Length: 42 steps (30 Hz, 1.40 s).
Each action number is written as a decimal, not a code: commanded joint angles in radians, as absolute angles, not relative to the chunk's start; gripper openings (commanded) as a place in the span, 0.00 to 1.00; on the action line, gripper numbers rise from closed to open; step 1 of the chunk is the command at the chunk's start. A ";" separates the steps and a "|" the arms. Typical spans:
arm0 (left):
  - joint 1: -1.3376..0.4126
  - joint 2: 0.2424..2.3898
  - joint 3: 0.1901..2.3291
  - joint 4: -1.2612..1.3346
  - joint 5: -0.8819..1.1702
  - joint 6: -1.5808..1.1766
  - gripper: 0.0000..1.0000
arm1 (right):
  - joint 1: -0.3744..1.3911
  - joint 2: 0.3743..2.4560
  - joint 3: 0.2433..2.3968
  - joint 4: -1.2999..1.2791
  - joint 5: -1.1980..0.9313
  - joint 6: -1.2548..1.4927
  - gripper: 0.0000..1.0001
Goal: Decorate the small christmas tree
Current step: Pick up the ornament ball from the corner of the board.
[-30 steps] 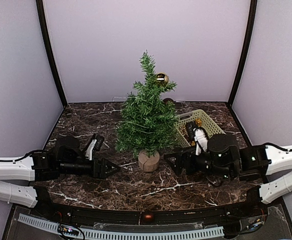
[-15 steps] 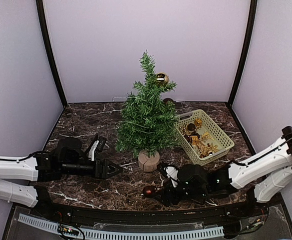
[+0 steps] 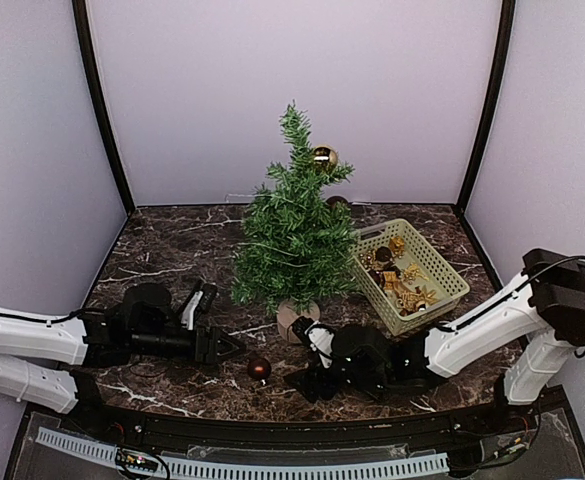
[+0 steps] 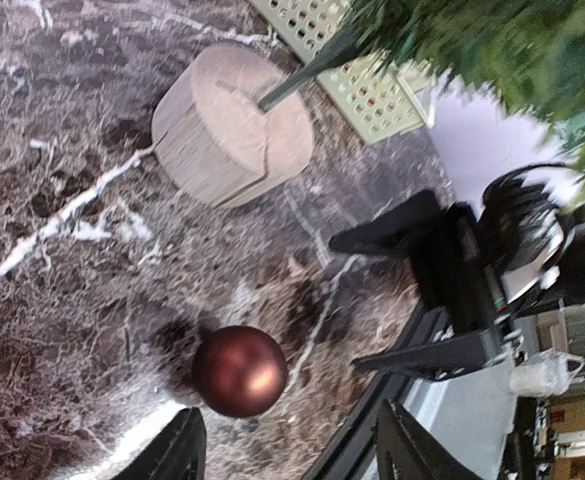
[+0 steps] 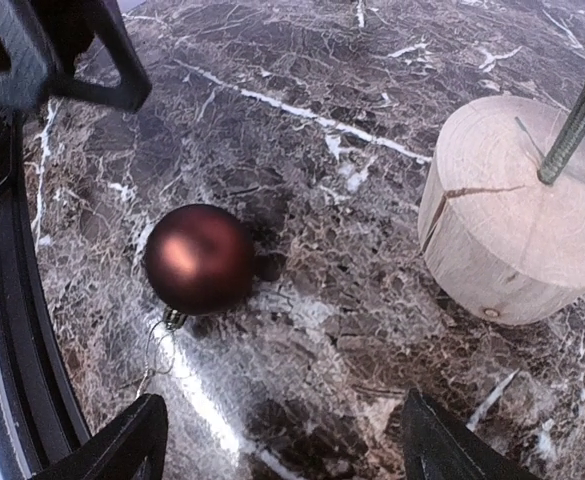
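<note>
The robot's left gripper needs to close on the round body point(image 3: 259, 369) point(image 4: 239, 371) of the dark brown bauble that lies loose in front of the christmas tree's wooden stump.
The small christmas tree point(image 3: 292, 235) stands mid-table on its pale wooden stump point(image 3: 297, 318), with a gold bauble point(image 3: 324, 157) hanging near its top. A dark brown bauble point(image 3: 260, 368) lies loose on the marble in front of the stump, with a thin wire loop at its cap. My left gripper point(image 3: 234, 347) lies low just left of it, open; in its wrist view the bauble point(image 4: 239, 371) sits just ahead of the left gripper point(image 4: 287, 462). My right gripper point(image 3: 297, 380) is open just right of the bauble point(image 5: 199, 258), which lies ahead of and left of the gap of the right gripper point(image 5: 284, 450).
A pale green basket point(image 3: 442, 270) holding several gold ornaments stands right of the tree. The stump point(image 5: 517, 210) is close on the far side of the right gripper. The table's black front rail point(image 3: 272, 428) runs just in front of both grippers.
The right arm swung from beside the basket down to the front and then leftward. The brown bauble went from the front rail onto the marble and leftward. The left gripper narrowed a little.
</note>
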<state>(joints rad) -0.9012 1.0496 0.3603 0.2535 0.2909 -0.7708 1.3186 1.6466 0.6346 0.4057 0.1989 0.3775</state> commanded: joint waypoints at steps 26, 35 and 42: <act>-1.086 1.239 0.470 0.006 0.242 -0.767 0.74 | 1.292 1.695 0.555 0.760 0.190 0.541 0.84; -1.150 1.321 0.504 0.029 0.297 -0.790 0.77 | 1.291 1.685 0.524 0.789 0.208 0.554 0.84; -1.180 1.402 0.563 0.013 0.298 -0.797 0.78 | 1.291 1.704 0.529 0.794 0.200 0.553 0.83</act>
